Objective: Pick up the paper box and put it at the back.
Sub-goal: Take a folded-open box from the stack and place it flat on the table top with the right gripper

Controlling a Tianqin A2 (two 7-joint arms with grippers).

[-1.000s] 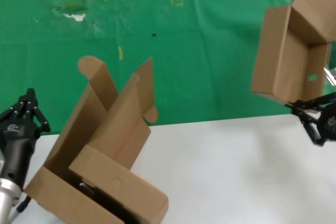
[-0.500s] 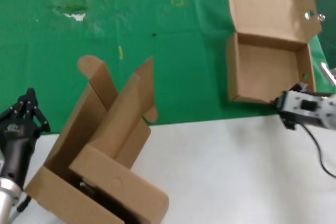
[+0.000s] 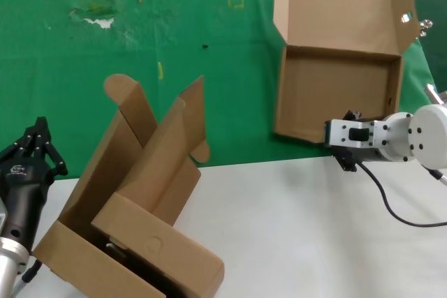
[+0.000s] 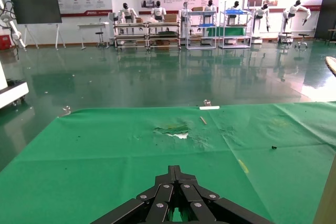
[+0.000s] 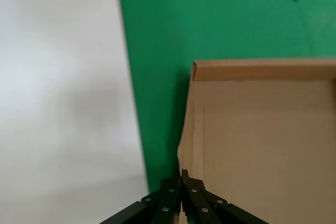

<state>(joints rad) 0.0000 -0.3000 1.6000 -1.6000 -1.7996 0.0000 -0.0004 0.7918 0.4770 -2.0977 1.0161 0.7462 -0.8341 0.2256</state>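
Observation:
The robot's right gripper will release the paper box on the green cloth [image 3: 318, 107] [image 5: 218, 140] just behind the white tabletop.
The paper box [image 3: 335, 95] is held just above the green cloth [image 3: 209, 19] at the back right, its hinged lid open and leaning away, with a small punched hole in the right ear tab. My right gripper [image 3: 332, 137] is shut on the box's near wall at the cloth's front edge. In the right wrist view the fingertips [image 5: 182, 174] pinch that wall of the box [image 5: 262, 140]. My left gripper [image 3: 36, 143] is shut and empty at the near left; the left wrist view shows its closed tips [image 4: 175, 169] over the green cloth [image 4: 131, 150].
A bigger brown carton [image 3: 133, 200] with tall rounded flaps stands open at the near left, straddling the cloth's edge and the white tabletop [image 3: 300, 228]. A black cable trails from my right wrist [image 3: 426, 134]. The cloth has white scuffs [image 3: 98, 22] and small yellow marks.
The right gripper has carried the paper box from tilted in the air at the far right, leftward and down, and the box is now still in the air just above the green cloth. The left arm has not moved.

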